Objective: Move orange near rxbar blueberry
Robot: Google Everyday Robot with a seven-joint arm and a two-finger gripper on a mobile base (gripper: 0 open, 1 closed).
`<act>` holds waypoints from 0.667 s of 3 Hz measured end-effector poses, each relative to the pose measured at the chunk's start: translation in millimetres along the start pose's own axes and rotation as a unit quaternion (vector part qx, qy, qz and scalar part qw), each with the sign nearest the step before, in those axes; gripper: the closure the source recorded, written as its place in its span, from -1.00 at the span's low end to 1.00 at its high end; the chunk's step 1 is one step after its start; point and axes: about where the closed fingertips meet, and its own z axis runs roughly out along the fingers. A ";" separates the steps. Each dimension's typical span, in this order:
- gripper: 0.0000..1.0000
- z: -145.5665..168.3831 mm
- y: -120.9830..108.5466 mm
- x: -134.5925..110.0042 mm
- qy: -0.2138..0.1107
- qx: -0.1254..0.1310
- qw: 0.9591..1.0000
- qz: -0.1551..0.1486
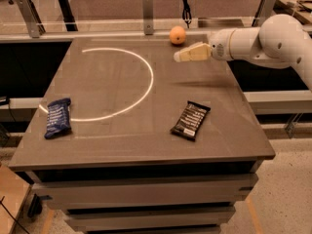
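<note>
Next, I move my gripper to the orange at the table's far edge and close it around the orange's middle (177, 35).
The orange (177, 35) sits at the far edge of the dark table (122, 135), right of centre. The rxbar blueberry (58, 117), a dark-blue wrapper with white lettering, lies near the table's left front. My gripper (179, 56) comes in from the right on a white arm (263, 40). It hovers above the table just in front of the orange and holds nothing. It is apart from the orange and far from the blue bar.
A black-wrapped bar (190, 120) lies right of centre towards the front. A white arc (141, 89) is marked on the tabletop. A rail with posts (147, 6) runs behind the far edge. The table's right edge is under my arm.
</note>
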 end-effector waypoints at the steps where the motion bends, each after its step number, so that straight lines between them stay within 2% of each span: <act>1: -1.00 16.8 0.7 -0.2 -0.007 0.012 1.000 -0.004; 2: -1.00 38.5 -6.0 -2.5 -0.015 0.028 0.999 -0.013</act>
